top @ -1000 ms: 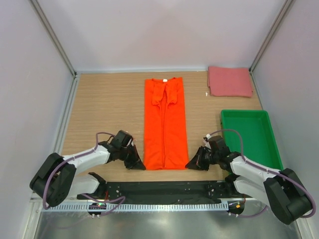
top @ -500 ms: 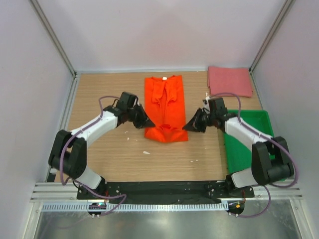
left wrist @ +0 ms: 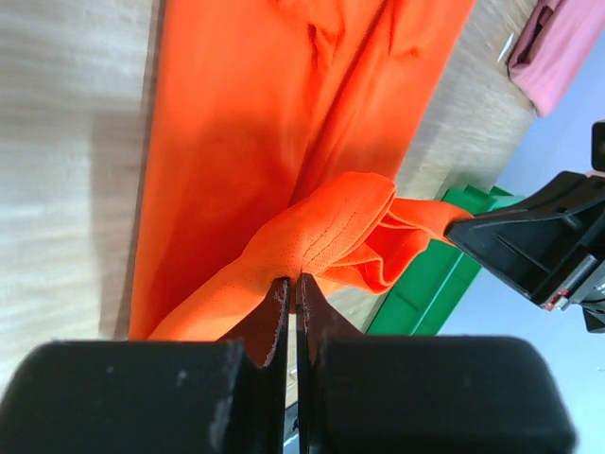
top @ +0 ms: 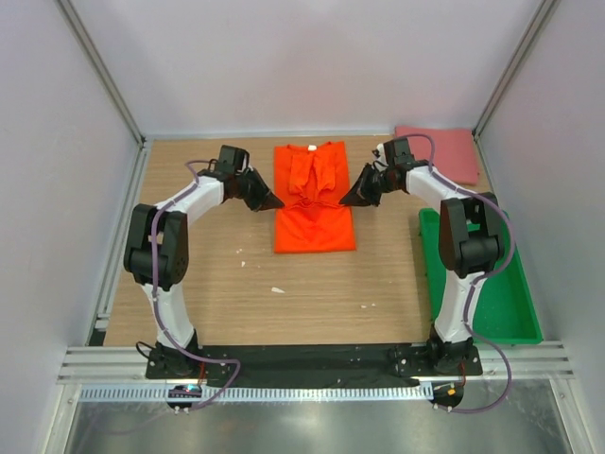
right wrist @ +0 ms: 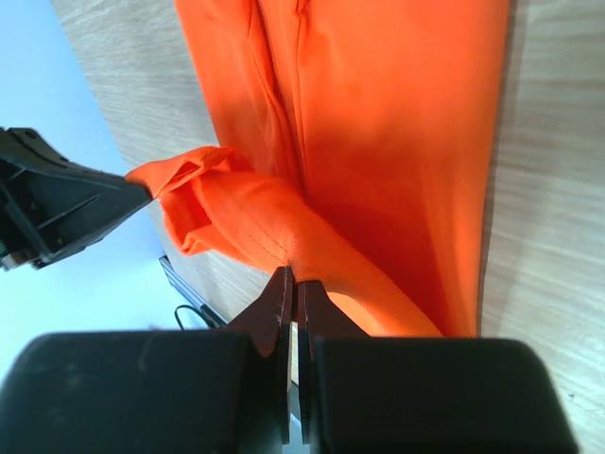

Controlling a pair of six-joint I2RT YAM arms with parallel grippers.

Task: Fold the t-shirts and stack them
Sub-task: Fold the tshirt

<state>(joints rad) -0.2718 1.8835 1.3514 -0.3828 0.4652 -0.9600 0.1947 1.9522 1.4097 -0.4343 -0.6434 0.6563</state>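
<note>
My right gripper has the hem corner. It will let go of it on the orange t-shirt's far half point(top: 340, 174), next to the folded sleeve.
The bright orange t-shirt point(top: 313, 203) lies as a long strip on the table's far middle, its near end doubled back over itself. My left gripper point(top: 272, 202) is shut on the hem's left corner point(left wrist: 312, 251). My right gripper point(top: 346, 200) is shut on the hem's right corner point(right wrist: 255, 222). Both hold the hem just above the shirt's middle. The dull pink-red t-shirt point(top: 444, 151) lies folded at the far right corner, partly behind my right arm; it also shows in the left wrist view point(left wrist: 562, 43).
A green plastic tray point(top: 506, 284) stands at the right, beside the right arm. White walls with metal posts enclose the table. Small white specks point(top: 277, 289) lie on the wood.
Both grippers have carried the orange shirt's near hem from the table's front toward the back, doubling the shirt over itself. The visible strip is now about half as long.
</note>
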